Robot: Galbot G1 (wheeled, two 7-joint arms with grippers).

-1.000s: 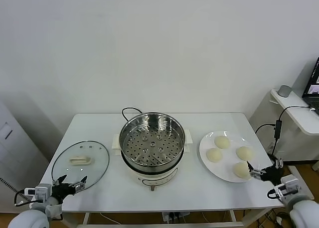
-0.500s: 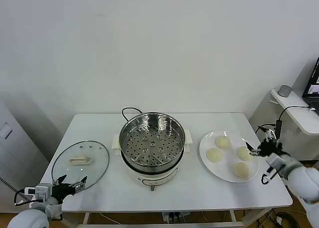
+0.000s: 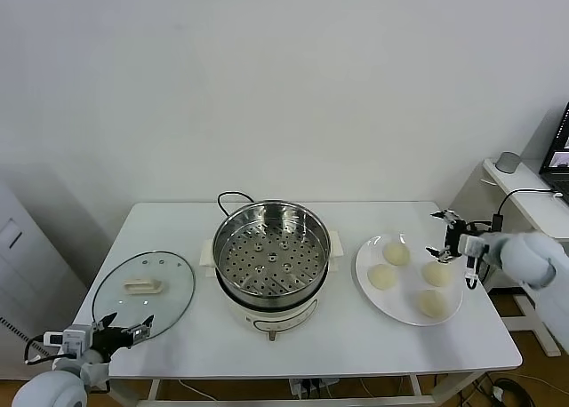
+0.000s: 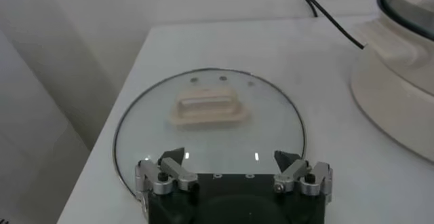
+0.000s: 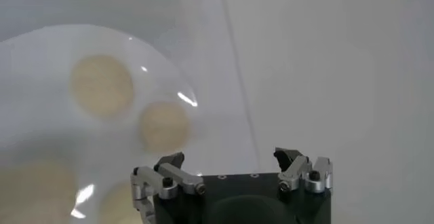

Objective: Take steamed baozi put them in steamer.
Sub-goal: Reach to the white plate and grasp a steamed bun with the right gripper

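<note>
I need to close my right gripper around the sides of the baozi (image 3: 396,253) (image 5: 164,127) at the far edge of the white plate, the edge that is closest to the wall.
Several cream-white steamed baozi (image 3: 396,253) lie on a white plate (image 3: 404,299) right of the steamer (image 3: 271,256), a shiny steel pot with a perforated tray and nothing in it. My right gripper (image 3: 438,235) hangs open over the plate's far right rim, just beyond the right-hand baozi (image 3: 436,274), holding nothing. In the right wrist view the baozi (image 5: 163,126) sit to the left of the open gripper (image 5: 230,159), apart from it. My left gripper (image 3: 124,325) waits open at the table's front left corner, by the glass lid (image 4: 210,123).
The glass lid (image 3: 144,289) with its cream handle (image 3: 144,287) lies flat left of the steamer. A black cord (image 3: 229,196) runs behind the pot. A side desk (image 3: 533,207) with cables stands past the table's right edge.
My right arm has swung up from the table's front right corner to over the plate's far right rim. The left arm has not moved.
</note>
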